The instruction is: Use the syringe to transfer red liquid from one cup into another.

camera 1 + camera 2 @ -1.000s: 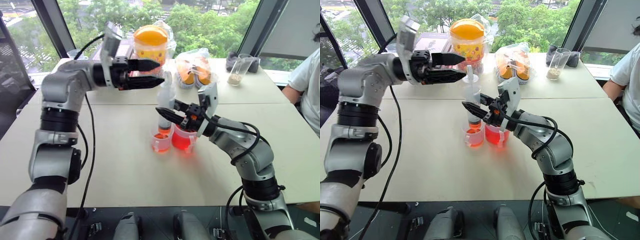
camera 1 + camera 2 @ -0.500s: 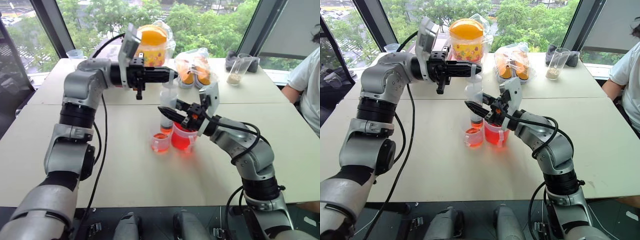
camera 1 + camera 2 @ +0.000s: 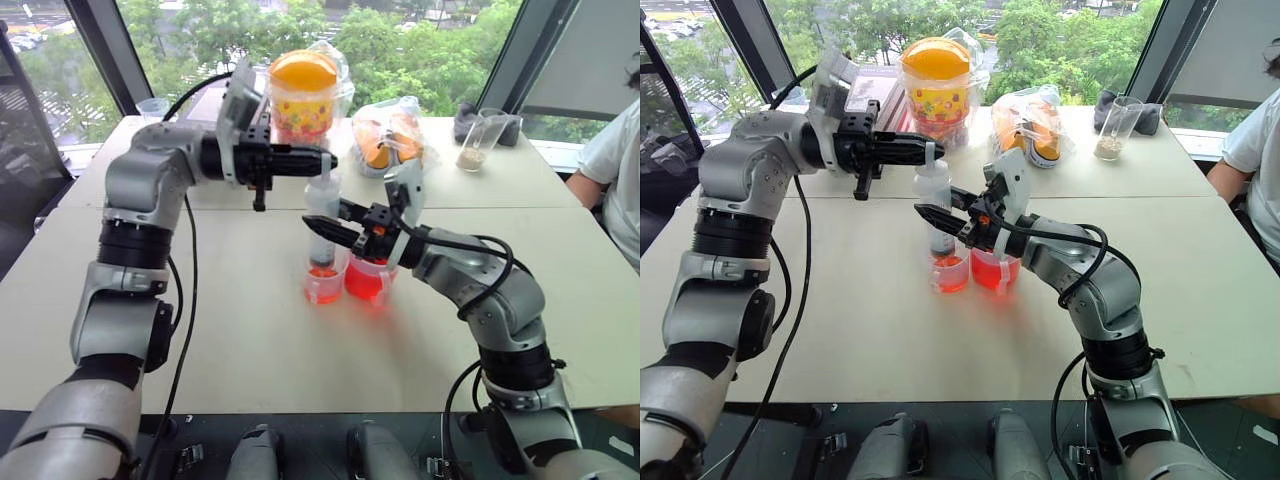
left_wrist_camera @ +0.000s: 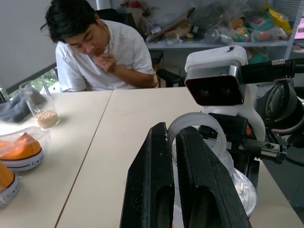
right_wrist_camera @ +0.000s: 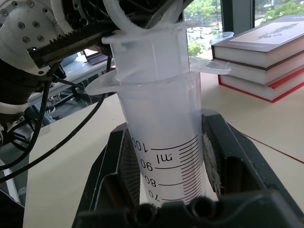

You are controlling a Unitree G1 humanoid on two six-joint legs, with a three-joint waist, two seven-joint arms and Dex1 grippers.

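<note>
I should use my right gripper to set the syringe down on the table (image 3: 452, 280) next to the larger cup, away from the smaller cup.
The syringe (image 3: 322, 200) stands upright with its tip down in the smaller cup (image 3: 323, 288), which holds a little red liquid. My right gripper (image 3: 320, 226) is shut on the syringe's clear barrel (image 5: 161, 137), one finger on each side. My left gripper (image 3: 328, 160) reaches in level from the left and is shut on the white plunger ring (image 4: 197, 127) at the top. The larger cup (image 3: 368, 282), with more red liquid, stands right beside the smaller cup, under my right wrist.
At the back of the table stand an orange-lidded container (image 3: 302, 90), a bag with orange shoes (image 3: 392, 135) and a tumbler with beige grains (image 3: 473, 142). A person (image 3: 618, 150) sits at the right edge. Stacked books (image 5: 266, 57) lie nearby.
My left gripper was open beside the plunger top and has shut on it. The right gripper has kept its hold on the barrel over the smaller cup.
</note>
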